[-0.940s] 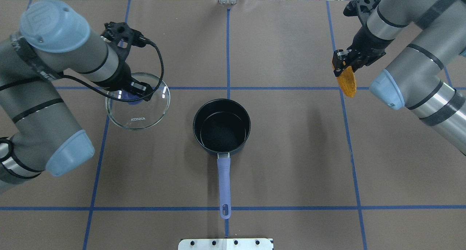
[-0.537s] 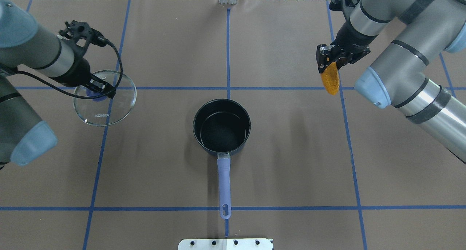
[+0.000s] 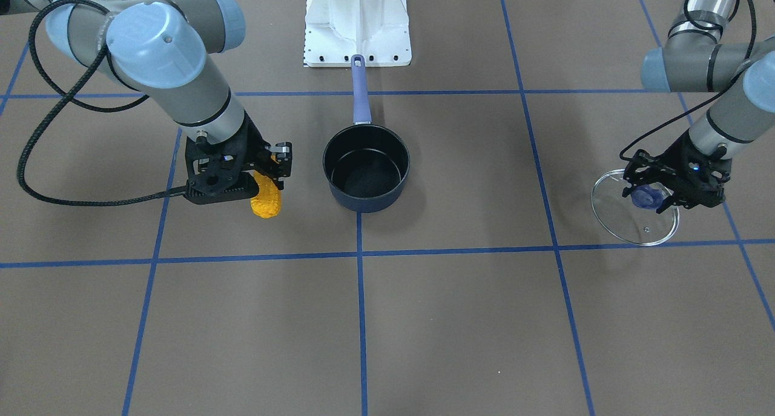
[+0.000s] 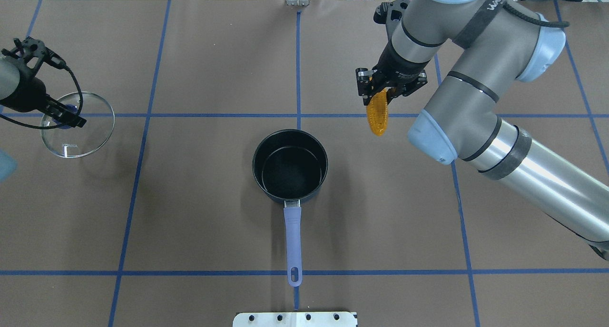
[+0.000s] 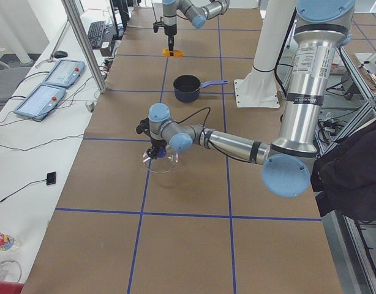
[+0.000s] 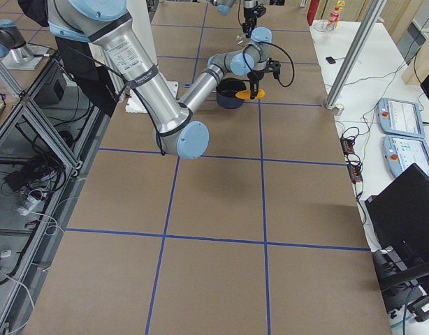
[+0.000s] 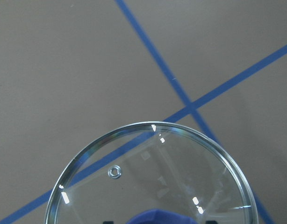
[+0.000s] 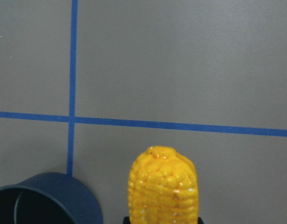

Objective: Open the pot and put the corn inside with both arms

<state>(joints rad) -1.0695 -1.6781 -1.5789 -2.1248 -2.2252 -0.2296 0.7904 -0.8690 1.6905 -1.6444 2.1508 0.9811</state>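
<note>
I should let go of the orange-yellow corn with my right gripper over the open dark navy pot (image 3: pixel 358 181).
The dark navy pot (image 4: pixel 289 167) stands open and empty at the table's middle, its purple-blue handle (image 4: pixel 292 241) toward the robot; it also shows in the front view (image 3: pixel 366 174). My right gripper (image 4: pixel 380 86) is shut on the orange-yellow corn (image 4: pixel 378 113), held in the air beyond and to the right of the pot; the cob is held level, lying lengthwise front to back (image 3: pixel 266 201) (image 8: pixel 163 186). My left gripper (image 4: pixel 62 117) is shut on the blue knob of the glass lid (image 4: pixel 78 124), far left of the pot (image 3: pixel 636 207) (image 7: pixel 148 182).
Blue tape lines (image 4: pixel 298 115) mark a grid on the brown table cover. A white mount plate (image 4: pixel 295 319) sits at the near edge behind the pot handle. The right arm's big elbow (image 4: pixel 480 103) hangs over the table's right half.
My right gripper has carried the corn leftward toward the pot. My left gripper has carried the glass lid further left, away from the pot. The pot has not moved.
</note>
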